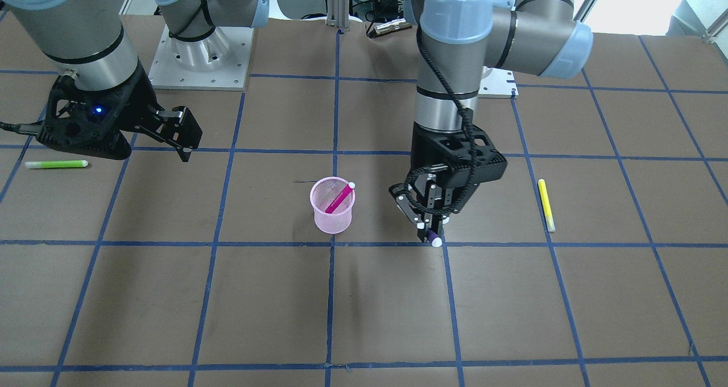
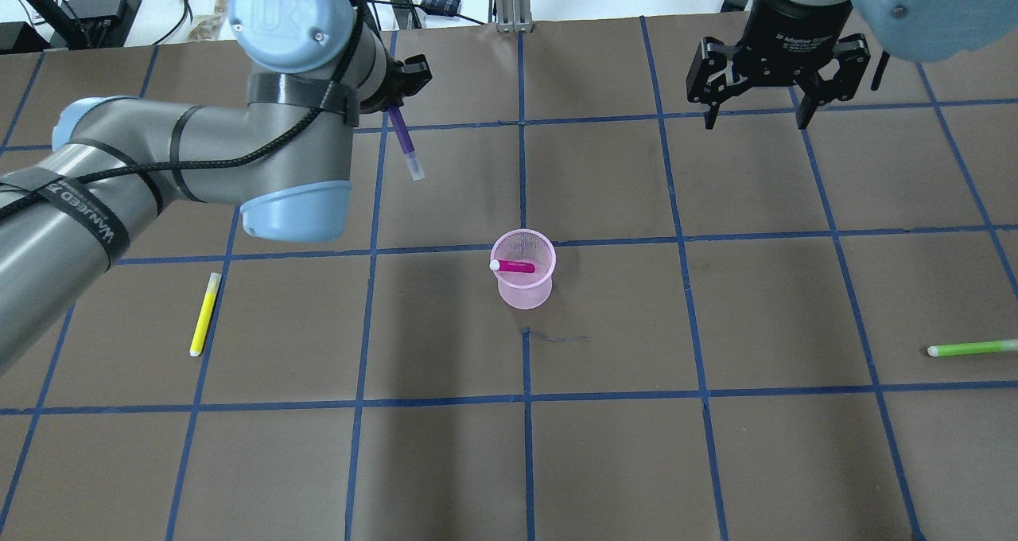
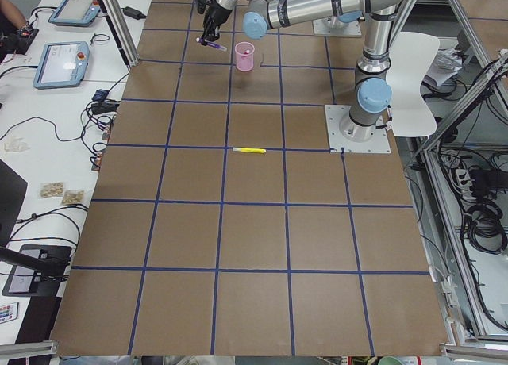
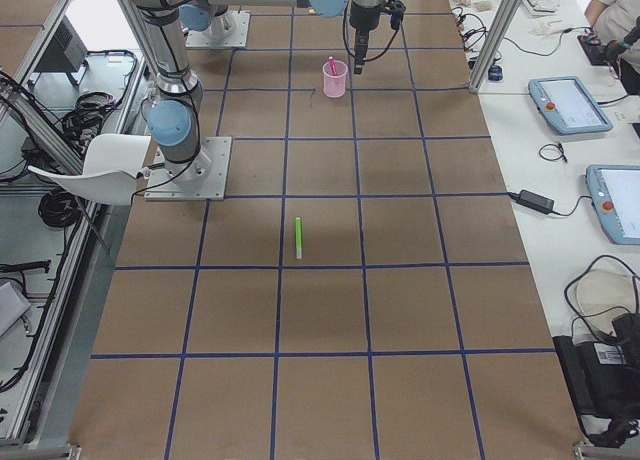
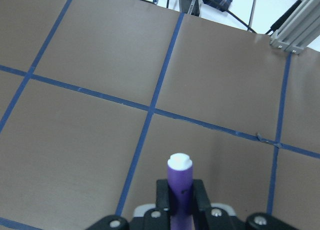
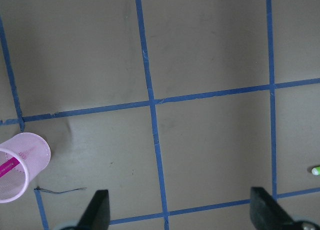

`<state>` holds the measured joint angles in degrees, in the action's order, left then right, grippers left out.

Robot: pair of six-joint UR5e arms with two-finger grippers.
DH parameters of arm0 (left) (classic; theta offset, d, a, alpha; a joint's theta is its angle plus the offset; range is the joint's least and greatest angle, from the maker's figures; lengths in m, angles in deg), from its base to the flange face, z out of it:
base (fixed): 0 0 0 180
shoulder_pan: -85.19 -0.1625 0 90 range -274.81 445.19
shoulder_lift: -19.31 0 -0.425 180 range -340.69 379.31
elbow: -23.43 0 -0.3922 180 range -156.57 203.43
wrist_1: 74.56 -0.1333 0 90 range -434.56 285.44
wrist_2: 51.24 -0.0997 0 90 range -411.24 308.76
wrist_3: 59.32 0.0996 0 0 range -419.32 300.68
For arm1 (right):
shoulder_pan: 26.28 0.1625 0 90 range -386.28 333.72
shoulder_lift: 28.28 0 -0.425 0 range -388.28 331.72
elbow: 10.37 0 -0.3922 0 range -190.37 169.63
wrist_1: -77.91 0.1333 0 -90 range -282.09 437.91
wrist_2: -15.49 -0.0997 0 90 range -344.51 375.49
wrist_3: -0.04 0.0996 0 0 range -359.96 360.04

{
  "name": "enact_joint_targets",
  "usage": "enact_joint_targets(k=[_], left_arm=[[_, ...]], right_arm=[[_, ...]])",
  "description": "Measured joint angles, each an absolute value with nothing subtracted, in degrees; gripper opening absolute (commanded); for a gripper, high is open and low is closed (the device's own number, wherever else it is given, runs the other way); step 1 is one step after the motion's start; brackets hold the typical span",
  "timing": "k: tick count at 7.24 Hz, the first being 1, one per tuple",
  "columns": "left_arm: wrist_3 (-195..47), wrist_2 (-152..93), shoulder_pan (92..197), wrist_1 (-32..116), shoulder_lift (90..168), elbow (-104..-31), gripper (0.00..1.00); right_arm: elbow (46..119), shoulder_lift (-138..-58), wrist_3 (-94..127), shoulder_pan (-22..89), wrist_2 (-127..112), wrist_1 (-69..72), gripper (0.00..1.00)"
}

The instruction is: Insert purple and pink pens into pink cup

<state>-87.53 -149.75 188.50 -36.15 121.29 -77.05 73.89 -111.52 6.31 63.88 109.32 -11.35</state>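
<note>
My left gripper is going to release the purple pen inside the pink mesh cup [image 1: 329, 206], beside the pink pen that is leaning there.
The pink mesh cup [image 2: 522, 280] stands upright near the table's middle, with the pink pen [image 2: 515, 267] leaning inside it. Both show in the front view: the cup [image 1: 333, 211] and the pink pen [image 1: 340, 198]. My left gripper [image 1: 427, 230] is shut on the purple pen [image 2: 403, 137], which hangs tilted with its white end down, beside the cup and apart from it. In the left wrist view the purple pen [image 5: 179, 175] sits between the fingers. My right gripper [image 2: 755, 118] is open and empty, far from the cup.
A yellow pen [image 2: 204, 314] lies on the table on my left side. A green pen [image 2: 970, 348] lies at the far right. The brown table top has a blue tape grid. A thin dark thread [image 2: 557, 337] lies close to the cup.
</note>
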Motion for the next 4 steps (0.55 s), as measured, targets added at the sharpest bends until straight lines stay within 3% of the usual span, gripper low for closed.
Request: enact_joint_targets(k=[4], left_arm=[[-99.97,-154.01,197.93,-42.19,126.07,-77.8,0.0]], right_arm=[[73.98,-112.27,1.67,63.46,109.06,-11.03,1.0]])
